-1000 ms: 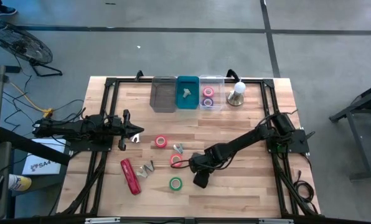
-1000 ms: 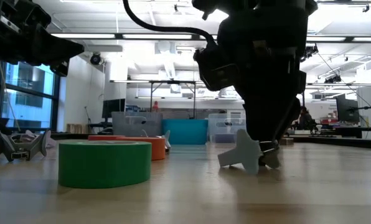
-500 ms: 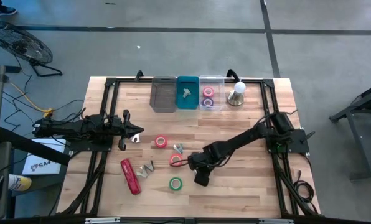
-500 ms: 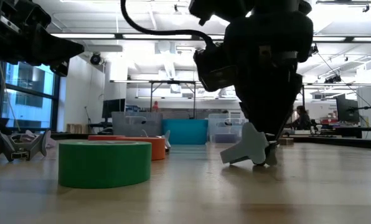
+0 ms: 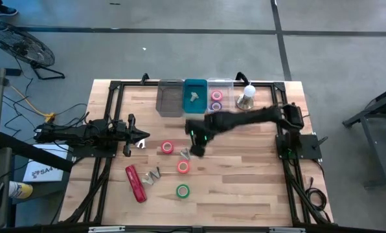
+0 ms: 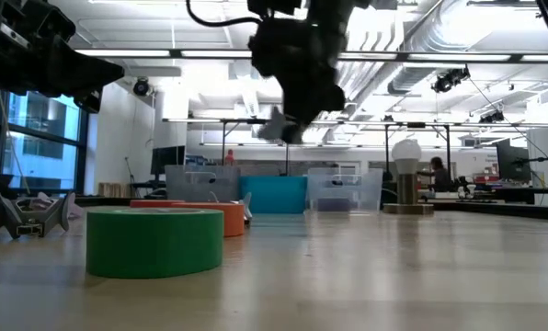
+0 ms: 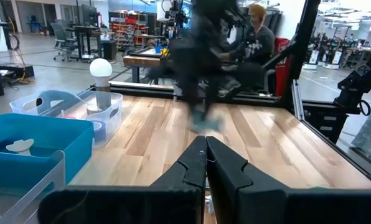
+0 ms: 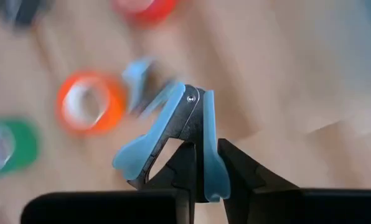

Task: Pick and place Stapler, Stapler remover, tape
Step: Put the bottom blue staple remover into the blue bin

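Next, the right gripper releases the staple remover in the blue bin [image 5: 199,105], just in front of the pale remover. The light-blue one is still above the table's middle.
My right gripper [image 5: 196,147] hovers above the table's middle, shut on a light-blue staple remover [image 8: 173,130], which also shows high in the low view [image 6: 279,124]. The red stapler [image 5: 135,183] lies flat near the table's left front. Red tape [image 5: 168,147], orange tape [image 5: 183,167] and green tape [image 5: 182,191] lie flat on the wood. More tape rolls [image 5: 216,100] sit in the clear bin. My left gripper [image 5: 141,139] waits at the table's left, shut [image 7: 205,155] and holding nothing. My right gripper pinches the staple remover between its two fingers [image 8: 235,168], by one light-blue handle wing [image 8: 208,155]. The fingers come from above, pointing down. The remover is lifted clear of the table, its metal hinge [image 8: 188,102] and other wing pointing away from the fingers.
Grey bin [image 5: 170,98], blue bin [image 5: 195,107] holding a pale remover [image 5: 193,97], and clear bin stand at the far edge beside a bulb-shaped object [image 5: 247,97]. Another remover [image 5: 185,154] and metal claw pieces [image 5: 153,175] lie among the tapes. Bare wood on the right.
My right gripper has risen from the table beside the green and orange tape, carrying the blue staple remover clear of the wood. It has swung toward the far edge and slightly left, now above the wood to the red tape's right. The left arm kept still.
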